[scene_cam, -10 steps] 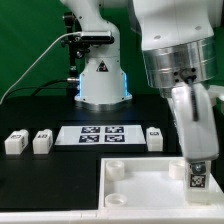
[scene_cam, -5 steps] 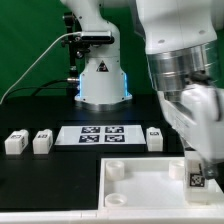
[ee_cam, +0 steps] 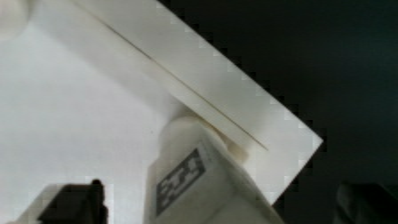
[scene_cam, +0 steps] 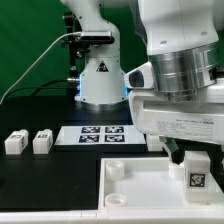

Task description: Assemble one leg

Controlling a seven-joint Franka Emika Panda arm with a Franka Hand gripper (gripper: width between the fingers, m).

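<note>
My open gripper should turn square and take the leg (scene_cam: 197,170) by its flat sides before screwing further, because the leg's tagged side slants between its fingers.
My gripper (scene_cam: 197,168) is open around a leg (scene_cam: 197,180), a small white block with a black-and-white tag facing the camera. The leg stands upright at the near right corner of the large flat white panel (scene_cam: 140,185) on the exterior view's right. In the wrist view the tagged leg (ee_cam: 192,178) sits between my dark fingers (ee_cam: 71,203), over the white panel (ee_cam: 89,110) near its edge. Two more legs (scene_cam: 14,142) (scene_cam: 41,142) lie on the black table at the exterior view's left.
The marker board (scene_cam: 98,135) lies behind the panel. The robot base (scene_cam: 100,80) stands at the back with a cable running to the left. A round socket (scene_cam: 115,169) shows at the panel's far left corner. My wrist body covers the table right of the marker board.
My hand has turned about the leg and its wide body now faces the camera. It hides the leg that lay right of the marker board. The leg between my fingers stays at the same corner.
</note>
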